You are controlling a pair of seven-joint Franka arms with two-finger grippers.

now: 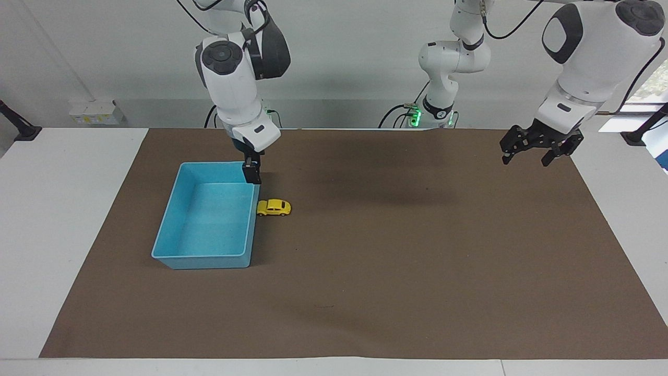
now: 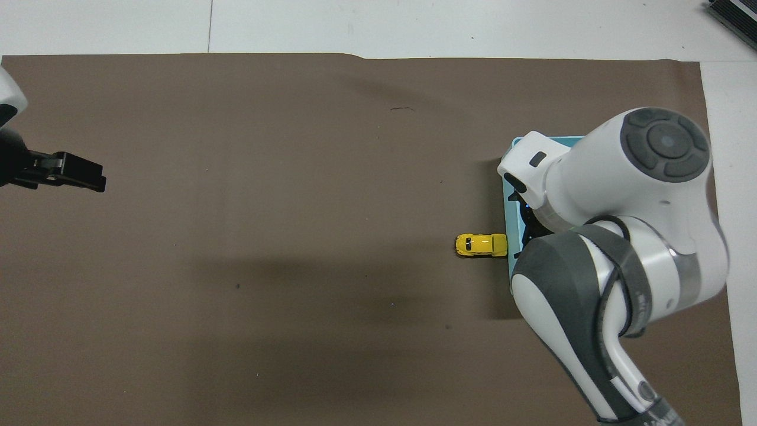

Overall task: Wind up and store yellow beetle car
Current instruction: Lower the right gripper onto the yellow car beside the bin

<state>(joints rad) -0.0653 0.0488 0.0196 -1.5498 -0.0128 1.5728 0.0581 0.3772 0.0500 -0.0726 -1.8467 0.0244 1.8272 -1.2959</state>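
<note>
The robot's right gripper will next go to the yellow beetle car and close on the half (image 2: 491, 245) beside the light blue bin.
The yellow beetle car (image 1: 273, 208) stands on the brown mat, its one end against the outer wall of the light blue bin (image 1: 201, 261), on the side toward the left arm's end. It also shows in the overhead view (image 2: 481, 245). My right gripper (image 1: 253, 174) points down over the bin's corner nearest the robots, just above the rim and a little nearer to the robots than the car, not touching it. In the overhead view the right arm hides this gripper and most of the bin (image 2: 510, 207). My left gripper (image 1: 540, 150) is open and empty, raised over the mat's edge at its own end (image 2: 77, 177).
The brown mat (image 1: 396, 271) covers most of the white table (image 1: 57, 219). The bin is empty inside. A small white box (image 1: 96, 112) sits by the wall at the right arm's end.
</note>
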